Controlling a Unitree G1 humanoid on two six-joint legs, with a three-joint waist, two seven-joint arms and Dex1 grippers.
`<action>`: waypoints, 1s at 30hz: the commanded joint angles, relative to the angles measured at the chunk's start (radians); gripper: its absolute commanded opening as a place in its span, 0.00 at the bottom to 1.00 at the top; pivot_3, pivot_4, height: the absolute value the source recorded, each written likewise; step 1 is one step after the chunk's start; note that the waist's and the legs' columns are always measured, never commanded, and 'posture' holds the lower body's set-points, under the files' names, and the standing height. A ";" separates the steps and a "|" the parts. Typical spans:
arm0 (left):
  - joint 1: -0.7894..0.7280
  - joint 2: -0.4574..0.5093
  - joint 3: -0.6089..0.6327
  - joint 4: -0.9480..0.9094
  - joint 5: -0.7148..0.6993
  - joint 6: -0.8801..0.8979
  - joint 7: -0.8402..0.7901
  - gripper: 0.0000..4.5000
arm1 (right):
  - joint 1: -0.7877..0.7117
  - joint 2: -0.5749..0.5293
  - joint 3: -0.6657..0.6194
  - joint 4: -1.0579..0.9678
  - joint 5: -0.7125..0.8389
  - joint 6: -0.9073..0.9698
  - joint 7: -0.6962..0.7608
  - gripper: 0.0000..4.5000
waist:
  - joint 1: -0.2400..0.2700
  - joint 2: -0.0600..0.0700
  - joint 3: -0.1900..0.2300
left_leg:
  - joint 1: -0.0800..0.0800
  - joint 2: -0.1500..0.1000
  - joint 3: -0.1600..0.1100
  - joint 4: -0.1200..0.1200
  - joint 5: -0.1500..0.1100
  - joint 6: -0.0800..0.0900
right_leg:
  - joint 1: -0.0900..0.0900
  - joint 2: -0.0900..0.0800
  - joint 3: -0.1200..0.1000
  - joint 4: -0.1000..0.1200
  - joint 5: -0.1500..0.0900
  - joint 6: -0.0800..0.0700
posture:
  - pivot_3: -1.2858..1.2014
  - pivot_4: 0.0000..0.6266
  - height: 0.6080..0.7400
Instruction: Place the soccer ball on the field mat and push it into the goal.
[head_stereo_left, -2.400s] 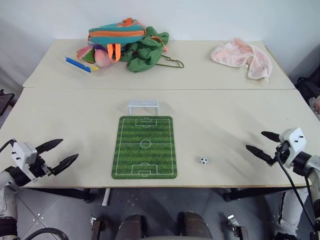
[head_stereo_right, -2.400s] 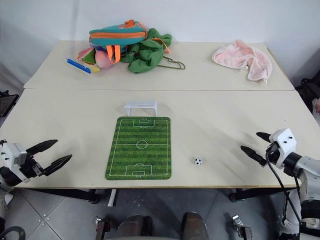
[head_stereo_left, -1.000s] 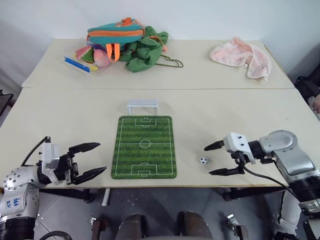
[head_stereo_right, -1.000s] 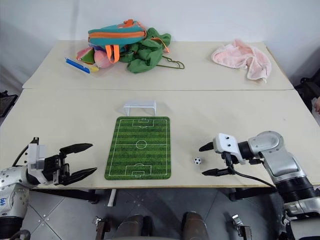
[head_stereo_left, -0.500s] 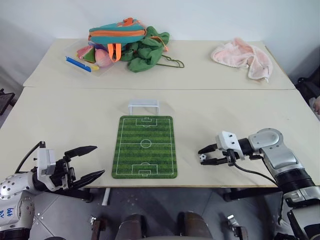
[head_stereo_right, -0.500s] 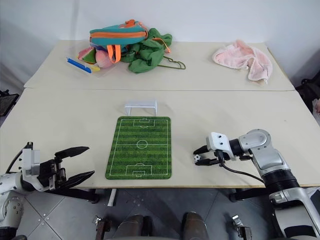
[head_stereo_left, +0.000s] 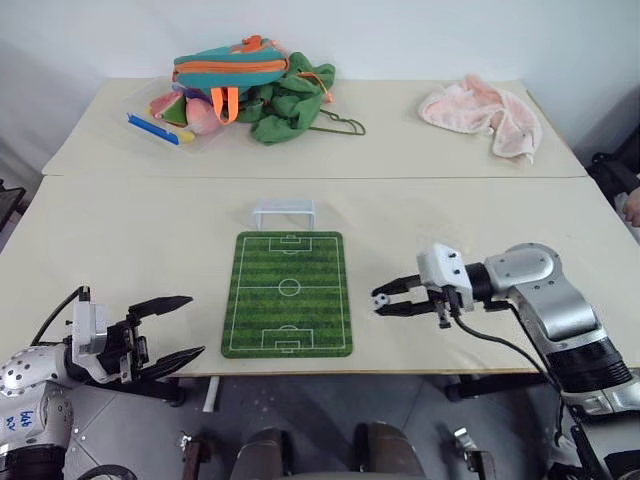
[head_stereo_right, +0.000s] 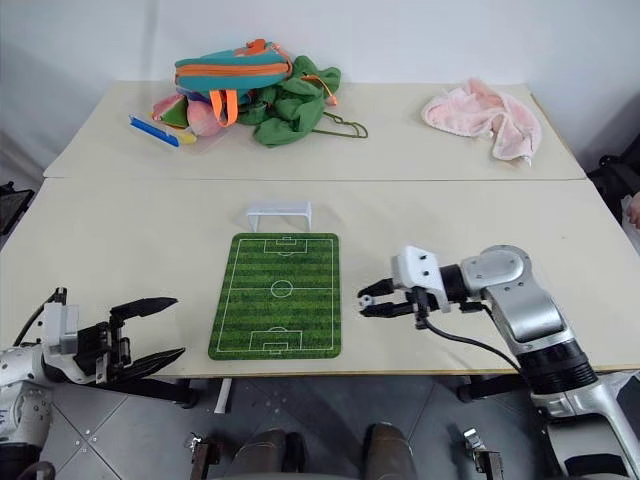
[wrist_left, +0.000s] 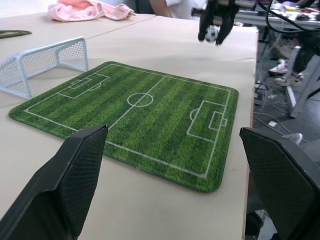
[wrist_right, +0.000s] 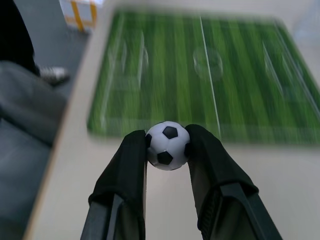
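My right gripper should release the soccer ball so that it is left inside the white-lined box at the mat's near end (head_stereo_left: 288, 339) (wrist_right: 125, 61).
The soccer ball (wrist_right: 167, 145), white with black patches, is pinched between the two black fingers of my right gripper (head_stereo_left: 382, 300). The gripper holds it just above the table, close to the right edge of the field mat (head_stereo_left: 290, 293) and level with the mat's near half. The mat lies flat in the middle of the near table. The white goal (head_stereo_left: 284, 211) stands just beyond its far end. My left gripper (head_stereo_left: 195, 325) hangs open at the table's front edge, left of the mat, with nothing in it. The left wrist view looks across the mat to the held ball (wrist_left: 211, 33).
On the far table, a heap with a teal-and-orange backpack and green clothing (head_stereo_left: 250, 85) lies at the back left, with a blue pen (head_stereo_left: 153, 129) beside it. A pink towel (head_stereo_left: 485, 108) lies at the back right. A seam (head_stereo_left: 450, 178) divides the two tables.
My right gripper shut on the soccer ball, lifted it off the table and carried it left toward the mat. The left gripper stayed open at the front edge.
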 joint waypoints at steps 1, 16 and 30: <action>-0.049 -0.006 0.008 0.089 -0.021 -0.041 -0.087 1.00 | -0.053 0.078 0.121 -0.045 -0.048 0.096 -0.051 0.19 | 0.000 0.000 0.000 | 0.000 -0.002 0.000 0.000 0.000 0.000 | 0.000 0.000 0.000 0.001 0.000 0.000 | 0.52 0.24 1.00; -0.043 0.076 -0.062 0.209 -0.043 -0.126 -0.142 1.00 | -0.194 0.324 0.304 0.241 -0.198 -0.028 -0.073 0.19 | -0.006 -0.001 0.000 | -0.002 -0.004 -0.002 0.001 0.000 0.000 | -0.001 -0.001 -0.003 0.002 0.000 0.000 | 0.52 0.24 1.00; -0.012 0.053 -0.036 0.174 -0.039 -0.135 -0.115 1.00 | -0.205 0.379 0.319 0.326 -0.255 -0.074 -0.039 0.19 | -0.020 -0.001 0.000 | -0.002 -0.004 -0.003 0.001 0.000 0.000 | -0.001 -0.001 -0.004 0.003 0.000 0.000 | 0.52 0.24 1.00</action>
